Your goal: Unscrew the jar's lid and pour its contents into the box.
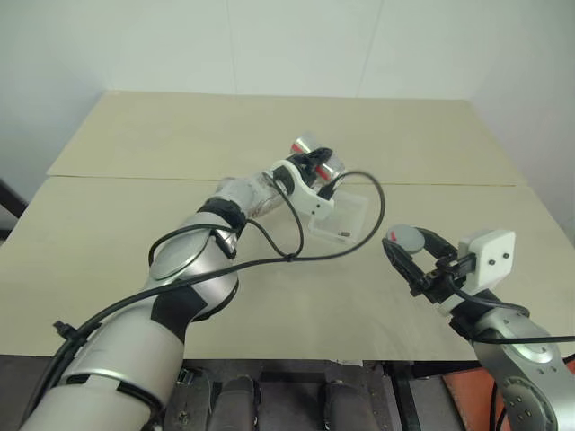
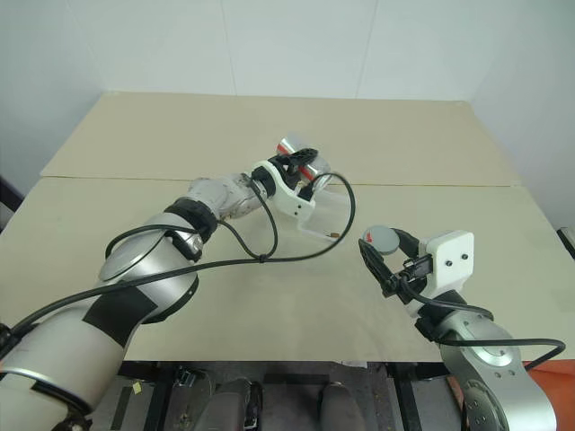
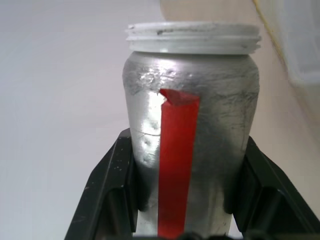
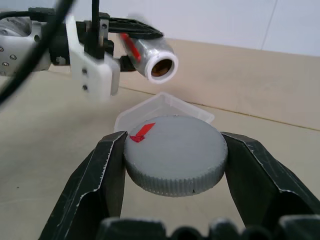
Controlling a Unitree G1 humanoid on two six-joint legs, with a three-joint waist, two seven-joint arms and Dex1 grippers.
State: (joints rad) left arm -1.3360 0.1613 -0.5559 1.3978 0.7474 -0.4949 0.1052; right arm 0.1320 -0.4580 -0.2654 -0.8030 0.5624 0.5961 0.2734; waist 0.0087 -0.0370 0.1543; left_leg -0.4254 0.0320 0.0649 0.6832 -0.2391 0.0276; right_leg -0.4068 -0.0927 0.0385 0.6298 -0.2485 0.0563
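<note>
My left gripper will stand the jar on the beige table [image 1: 261, 255], beside the clear box and away from the grey lid.
My left gripper [image 1: 314, 158] is shut on the jar [image 3: 192, 115], a silvery cylinder with a red strip. The jar [image 1: 329, 165] has no lid on and lies tipped on its side, just above the far edge of the box [image 1: 350, 214], its open mouth [image 4: 161, 66] turned to the right. A tiny brownish bit [image 2: 334, 234], the contents, lies at the clear box's near edge. Lower right, above the table, my right gripper [image 1: 410, 248] is shut on the grey lid [image 4: 175, 150], which has a red mark.
The beige table [image 1: 180, 162] has a seam running across it behind the box. A black cable [image 1: 359, 235] loops from my left wrist over the box. White walls stand beyond the table's far edge.
</note>
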